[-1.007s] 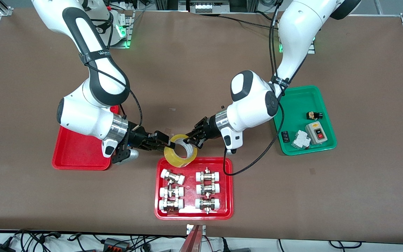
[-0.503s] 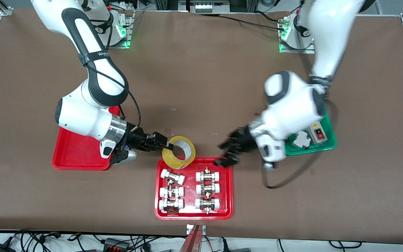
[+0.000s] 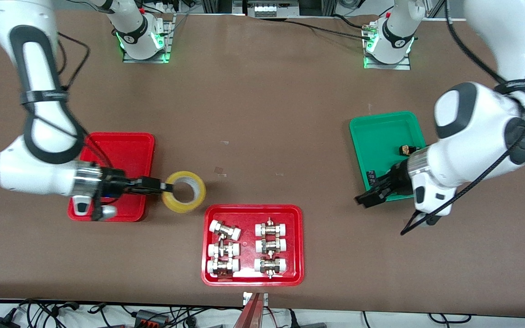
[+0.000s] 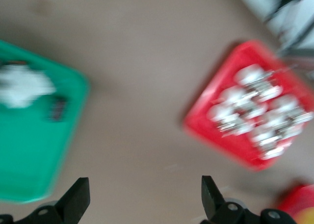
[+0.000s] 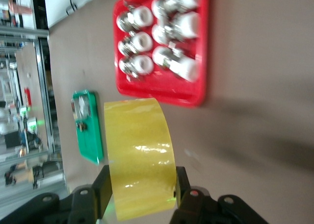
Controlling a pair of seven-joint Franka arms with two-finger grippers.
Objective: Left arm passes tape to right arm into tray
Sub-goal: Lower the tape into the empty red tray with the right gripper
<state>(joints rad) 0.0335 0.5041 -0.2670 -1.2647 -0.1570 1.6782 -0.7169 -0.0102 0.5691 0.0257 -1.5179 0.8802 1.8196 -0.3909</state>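
Note:
My right gripper is going to let go of the yellow tape roll in the middle of the plain red tray (image 3: pixel 112 173). The roll is now held beside the tray's corner.
My right gripper (image 3: pixel 167 187) is shut on the rim of the yellow tape roll (image 3: pixel 189 200) and holds it over the table, just beside the corner of the plain red tray (image 3: pixel 126 148). In the right wrist view the tape (image 5: pixel 140 155) sits between the two black fingers of the right gripper (image 5: pixel 142 187). My left gripper (image 3: pixel 365 200) is open and empty, over the table at the edge of the green tray (image 3: pixel 381 125). In the left wrist view the left gripper (image 4: pixel 142 202) has its fingers spread wide over bare table.
A red tray (image 3: pixel 253 210) with several white-capped metal fittings lies nearer the front camera; it also shows in the right wrist view (image 5: pixel 201 47) and the left wrist view (image 4: pixel 206 111). The green tray holds a few small electrical parts, including a black one (image 3: pixel 409 149).
The left gripper let go of the tape and swung away toward the green tray. The right gripper carried the tape from over the fittings tray toward the plain red tray.

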